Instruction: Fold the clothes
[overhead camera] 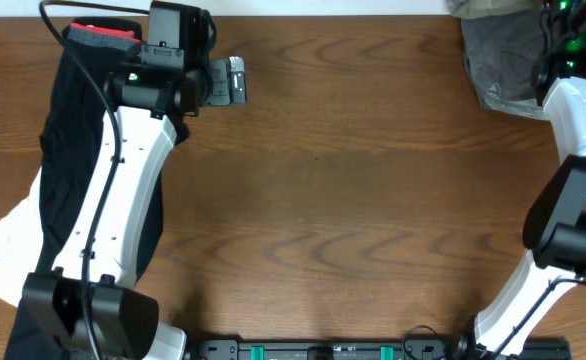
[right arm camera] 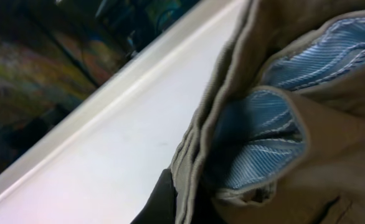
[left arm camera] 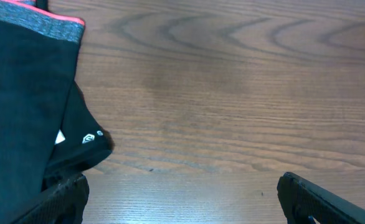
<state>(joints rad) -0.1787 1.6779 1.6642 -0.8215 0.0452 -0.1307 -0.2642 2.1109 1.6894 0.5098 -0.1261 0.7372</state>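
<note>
The khaki trousers, bunched at the table's far corner now, will drop from my right gripper over the grey fabric at the table's far corner (overhead camera: 543, 50).
The khaki trousers (overhead camera: 498, 60) lie bunched at the table's far right corner. In the right wrist view they fill the right half, showing a light blue striped lining (right arm camera: 276, 155). My right gripper (right arm camera: 195, 205) is shut on their edge, with one dark finger showing beside the fabric; in the overhead view it sits at the top edge (overhead camera: 563, 18). A dark garment (overhead camera: 63, 150) with a grey, pink-edged waistband (left arm camera: 45, 22) lies at the left under my left arm. My left gripper (overhead camera: 228, 80) is open and empty over bare wood (left arm camera: 182, 205), just right of that garment.
A white cloth (overhead camera: 3, 240) lies under the dark garment at the left edge. The table's white far edge (right arm camera: 108, 162) runs close beside the trousers, with the floor beyond it. Bare brown wood (overhead camera: 353, 200) spans the middle.
</note>
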